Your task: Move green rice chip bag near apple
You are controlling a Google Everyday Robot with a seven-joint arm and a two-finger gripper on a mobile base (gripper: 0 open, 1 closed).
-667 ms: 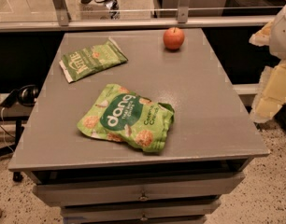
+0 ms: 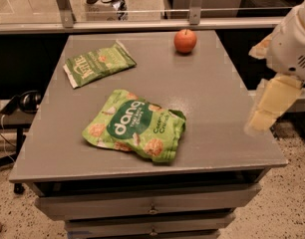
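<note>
Next, I grip the green rice chip bag's crumpled end [image 2: 172, 130], now nearest my gripper.
The green rice chip bag [image 2: 133, 126], bright lime green with white "dang" lettering, lies flat on the grey table [image 2: 217, 98], near its front centre. The apple [image 2: 185, 40], small and red-orange, stands at the table's far edge, right of centre, well apart from the bag. My gripper [image 2: 271, 105] hangs at the right edge of the view, over the table's right edge, pointing down. It is to the right of the bag, touches nothing and holds nothing that I can see.
A smaller, darker green "Kettle" bag [image 2: 98, 63] lies at the table's far left. Drawers [image 2: 152, 208] sit under the tabletop. A metal rail [image 2: 142, 24] runs behind the table. Black headphones [image 2: 28, 101] lie on the left.
My arm and gripper have moved a little left, toward the table's right edge. The bags and the apple have not moved.
</note>
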